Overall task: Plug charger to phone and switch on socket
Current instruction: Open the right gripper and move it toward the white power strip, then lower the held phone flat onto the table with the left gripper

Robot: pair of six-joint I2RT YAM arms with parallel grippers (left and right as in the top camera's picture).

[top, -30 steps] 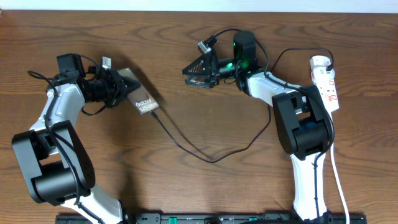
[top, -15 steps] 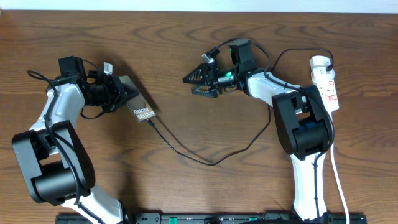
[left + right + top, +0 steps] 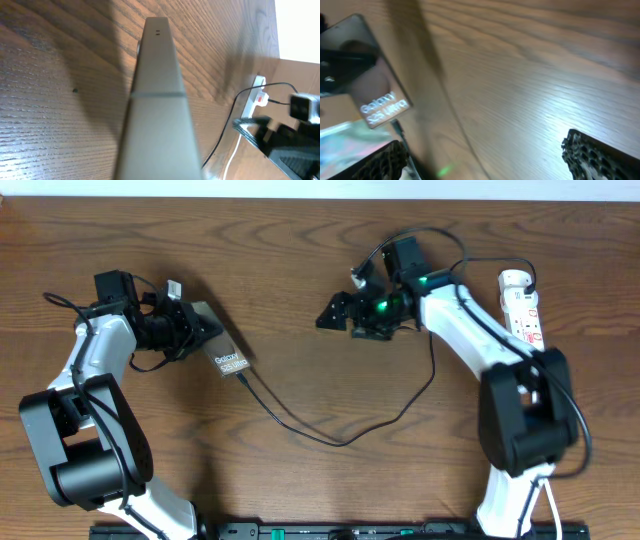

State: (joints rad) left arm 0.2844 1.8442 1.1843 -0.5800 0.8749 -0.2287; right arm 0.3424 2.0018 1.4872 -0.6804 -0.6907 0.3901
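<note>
The robot's left gripper will release the phone flat on the table (image 3: 257,383) with the black charger cable still plugged into it.
My left gripper (image 3: 196,330) is shut on the upper end of the phone (image 3: 224,348), which is held tilted over the table. In the left wrist view only the phone's grey edge (image 3: 156,100) shows. The phone's face with white text shows in the right wrist view (image 3: 370,82). The black charger cable (image 3: 340,438) runs from the phone's lower end in a loop across the table; its plug tip (image 3: 398,129) sits at the phone's bottom edge. My right gripper (image 3: 337,311) is open and empty, to the right of the phone; its fingers (image 3: 490,162) frame bare table. The white socket strip (image 3: 527,308) lies far right.
The right arm (image 3: 470,320) stretches over the table in front of the socket strip. The strip (image 3: 258,94) and its white cord (image 3: 235,152) also show in the left wrist view. The strip's white cord (image 3: 545,480) runs down the right side toward the front edge.
My right gripper has moved down and a little right, and turned, while the right arm swung out to the right. The phone has moved slightly down with my left gripper.
</note>
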